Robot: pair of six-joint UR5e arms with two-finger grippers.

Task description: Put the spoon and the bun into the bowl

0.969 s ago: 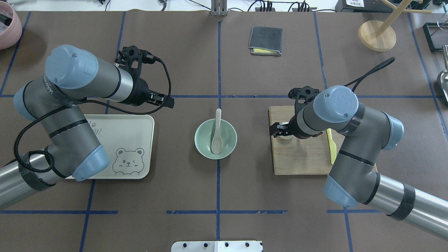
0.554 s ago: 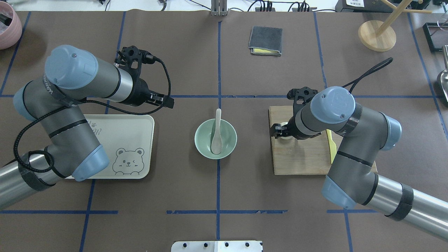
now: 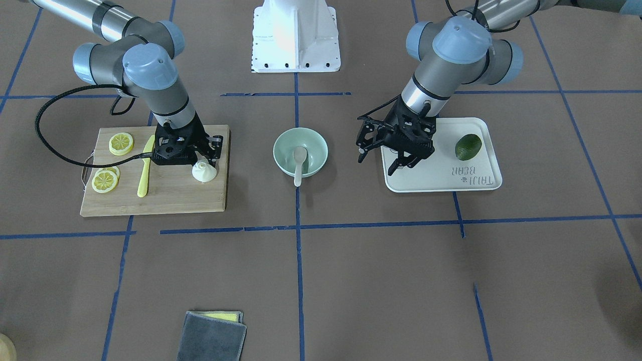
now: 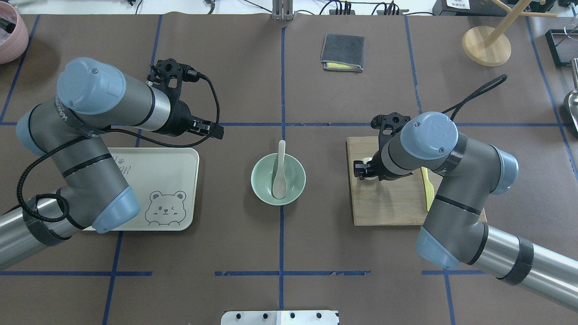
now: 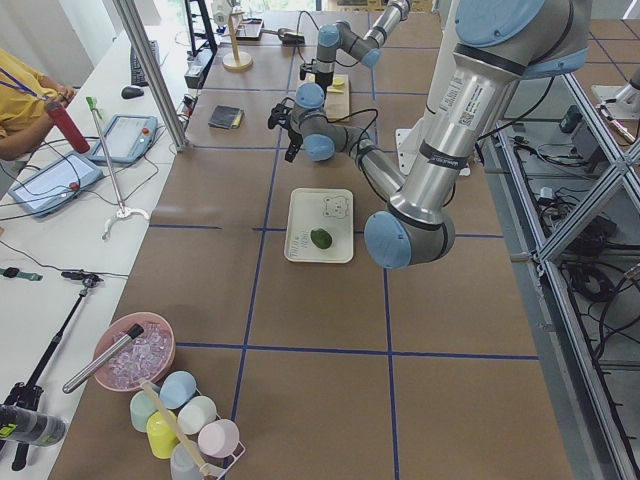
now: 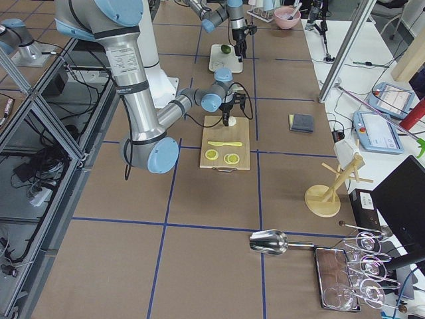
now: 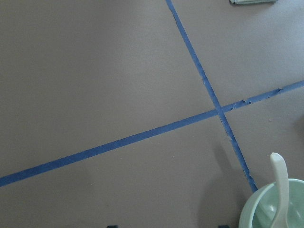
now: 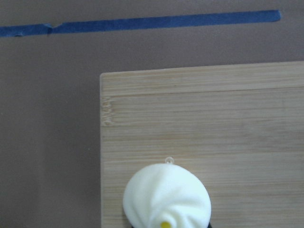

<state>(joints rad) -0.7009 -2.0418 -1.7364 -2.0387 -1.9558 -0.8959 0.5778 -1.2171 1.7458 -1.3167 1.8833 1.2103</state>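
I need to let go of the white bun, still on the wooden cutting board, with my right gripper in the mint-green bowl (image 3: 301, 144), against the scoop of the pale spoon.
The pale spoon (image 4: 280, 174) lies in the mint-green bowl (image 4: 258, 192) at the table's middle, scoop down and handle over the far rim; both also show in the front view, the spoon (image 3: 299, 161) and the bowl (image 3: 281, 153). The white pleated bun (image 3: 204, 173) sits on the wooden cutting board (image 3: 165, 200). My right gripper (image 3: 205, 161) stands over the bun with its fingers closed against its sides; the right wrist view shows the bun (image 8: 166, 199) at the bottom centre. My left gripper (image 3: 377, 164) is open and empty above the far right corner of the bear tray (image 3: 441, 178).
Lemon slices (image 3: 121, 143) and a yellow plastic knife (image 3: 145, 170) lie on the cutting board beside my right gripper. A green avocado (image 3: 468, 146) sits on the bear tray. A folded grey cloth (image 4: 343, 52) lies far from me. A wooden stand (image 4: 486, 45) is at the far right.
My right gripper's fingers have drawn in around the bun and the wrist shifted slightly. The left arm, spoon and bowl have not moved.
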